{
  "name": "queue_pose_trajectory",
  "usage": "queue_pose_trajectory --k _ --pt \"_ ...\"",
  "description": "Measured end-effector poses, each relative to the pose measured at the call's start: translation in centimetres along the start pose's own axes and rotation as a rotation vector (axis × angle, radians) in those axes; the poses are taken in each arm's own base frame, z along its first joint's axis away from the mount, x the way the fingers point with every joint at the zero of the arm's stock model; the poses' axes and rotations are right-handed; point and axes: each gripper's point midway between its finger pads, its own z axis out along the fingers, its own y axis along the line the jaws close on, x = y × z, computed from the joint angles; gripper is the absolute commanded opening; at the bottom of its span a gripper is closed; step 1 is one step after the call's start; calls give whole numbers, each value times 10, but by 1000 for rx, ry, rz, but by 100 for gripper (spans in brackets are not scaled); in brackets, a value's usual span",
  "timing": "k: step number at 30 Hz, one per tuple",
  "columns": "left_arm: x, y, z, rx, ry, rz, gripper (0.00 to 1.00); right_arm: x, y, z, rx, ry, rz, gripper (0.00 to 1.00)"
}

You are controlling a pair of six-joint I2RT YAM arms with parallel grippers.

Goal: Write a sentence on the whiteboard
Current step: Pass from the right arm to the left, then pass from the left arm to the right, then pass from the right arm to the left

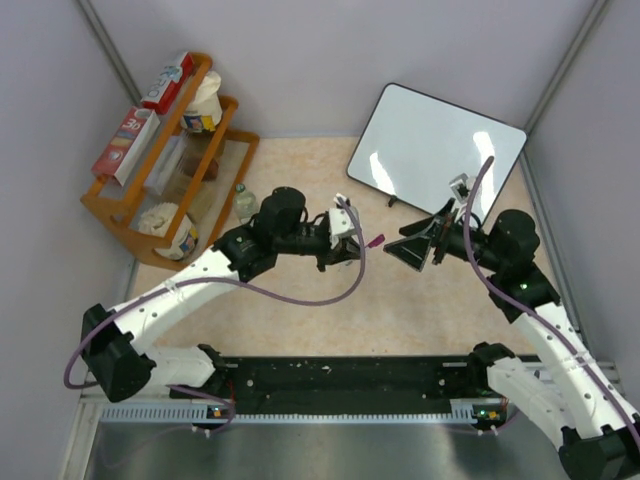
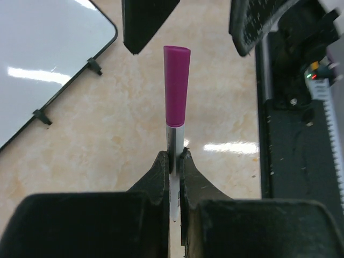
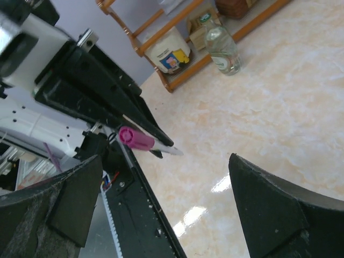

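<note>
My left gripper is pinching the marker just below its magenta cap, which leaves my right gripper little room, so next my left gripper takes the marker's white end [image 2: 174, 212].
The whiteboard [image 1: 435, 150] lies at the back right, plain glossy white; no sentence shows on it. It also fills the left wrist view's upper left corner, whiteboard [image 2: 43, 59]. My left gripper [image 1: 355, 245] is shut on the white barrel of a marker [image 2: 177, 86] whose magenta cap points toward the right arm. Its fingers [image 2: 161, 172] pinch the barrel just below the cap. My right gripper [image 1: 400, 250] faces it, jaws wide open, touching nothing. The cap end sits just short of the right fingertips. In the right wrist view the marker [image 3: 137, 138] pokes out ahead of the right gripper [image 3: 165, 158].
A wooden rack [image 1: 170, 165] at the back left holds boxes, cups and jars. A small clear bottle [image 1: 243, 203] stands beside it. The black base rail [image 1: 340, 380] runs along the near edge. Grey walls close in both sides.
</note>
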Motion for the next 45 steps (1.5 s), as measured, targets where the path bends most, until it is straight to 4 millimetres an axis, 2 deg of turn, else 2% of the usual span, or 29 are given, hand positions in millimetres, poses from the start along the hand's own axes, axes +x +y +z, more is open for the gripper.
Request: queue_pose_trajectory --k 7,9,11,13,16,17,19,20,22,26,27,28,31,32,33,35,41,44,45 --pt "-32 -1 -7 136 -101 -222 0 -14 18 11 -125 -43 -1 89" --pt "-38 -6 -5 178 -110 -262 0 -15 20 17 -146 -48 2 81" --pt "-41 -8 -3 208 -110 -307 0 -9 27 24 -179 -26 3 70" --pt "-43 -7 0 231 -106 -358 0 -2 34 33 -204 6 17 68" --pt "-42 -3 2 245 -103 -411 0 2 36 40 -220 22 22 55" --pt "-41 -1 2 246 -99 -427 0 2 36 42 -219 22 28 44" --pt "-39 0 1 248 -95 -453 0 1 34 43 -208 14 32 29" --pt "-39 1 1 247 -95 -462 0 -1 33 44 -201 7 34 16" --pt "-41 0 -1 261 -102 -467 0 -3 30 44 -179 -10 33 2" --pt "-45 1 -3 267 -118 -473 0 -8 28 42 -153 -36 25 0" --pt "-46 2 -3 265 -124 -474 3 -8 28 42 -151 -39 24 0" --pt "-47 3 -4 264 -128 -475 19 -9 28 42 -150 -41 24 0" --pt "-45 3 -5 257 -141 -474 46 -9 27 43 -148 -41 29 0" --pt "-44 3 -6 252 -143 -472 59 -9 27 43 -145 -43 34 0" --pt "-42 3 -7 247 -145 -472 63 -10 27 43 -141 -48 36 0" --pt "-36 2 -11 235 -143 -478 67 -12 26 43 -133 -56 40 0" --pt "-11 -6 -12 216 -124 -507 67 -15 25 42 -119 -73 50 0" --pt "-2 -8 -9 218 -120 -519 66 -17 26 41 -118 -81 53 0" --pt "0 -8 -9 218 -123 -524 63 -18 26 41 -118 -84 54 0"
